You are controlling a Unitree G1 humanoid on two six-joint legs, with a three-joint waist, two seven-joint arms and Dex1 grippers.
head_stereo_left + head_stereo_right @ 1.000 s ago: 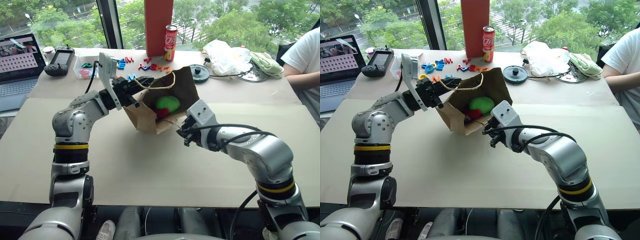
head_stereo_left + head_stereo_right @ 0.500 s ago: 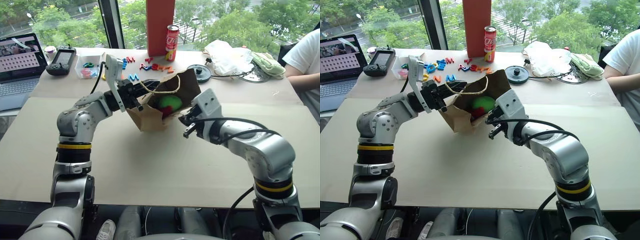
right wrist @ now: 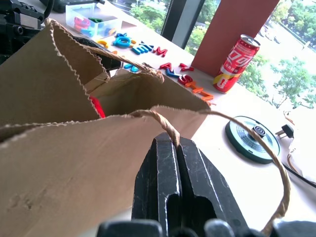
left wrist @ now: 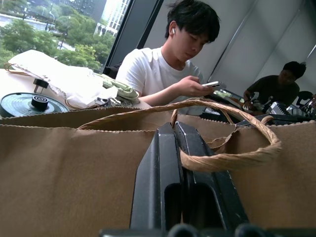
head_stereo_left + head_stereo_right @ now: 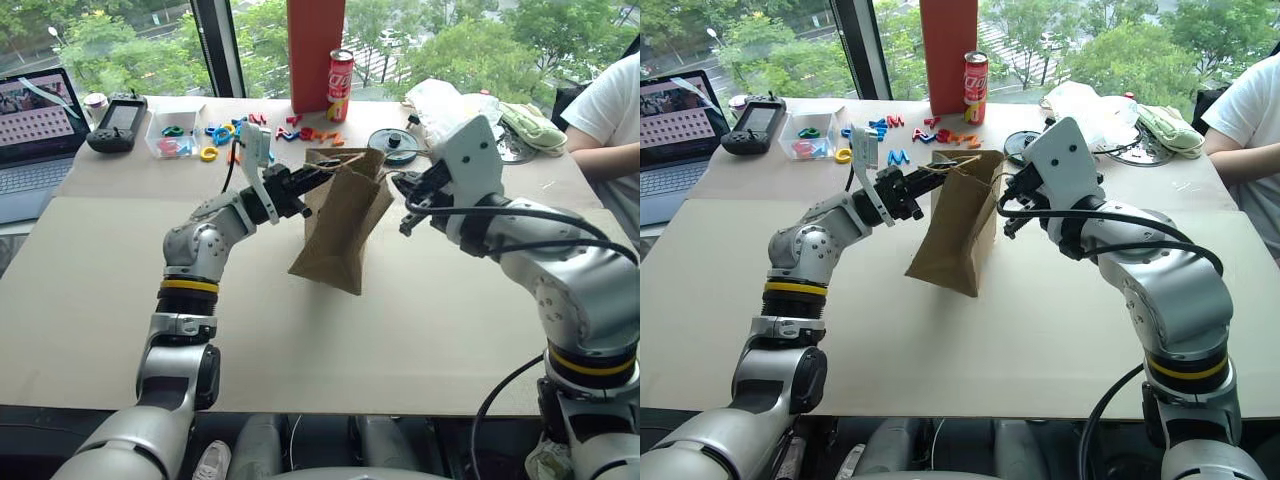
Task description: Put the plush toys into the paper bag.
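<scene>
The brown paper bag is going to sit on the tabletop (image 5: 297, 270) in front of the coloured plastic letters after I let it go with my left gripper.
The brown paper bag (image 5: 335, 225) stands upright at mid-table, its mouth up and its base on the tabletop. My left gripper (image 5: 305, 185) is shut on one twine handle (image 4: 227, 158) at the bag's left rim. My right gripper (image 5: 405, 195) is shut on the other twine handle (image 3: 163, 123) at the right rim. A bit of a red plush toy (image 3: 96, 106) shows inside the bag in the right wrist view; the bag walls hide the rest of the inside.
Behind the bag lie coloured plastic letters (image 5: 300, 130), a clear box (image 5: 175, 135), a red can (image 5: 341, 72) and a dark teal disc with a black knob (image 5: 390, 140). A laptop (image 5: 35, 120) sits at far left. A white plastic bag (image 5: 450, 100) and a person (image 5: 610, 110) are at far right.
The bag has gone from lying tilted with its mouth facing me to standing upright. My right gripper rose to the rim. The green and red toys have dropped out of the head views.
</scene>
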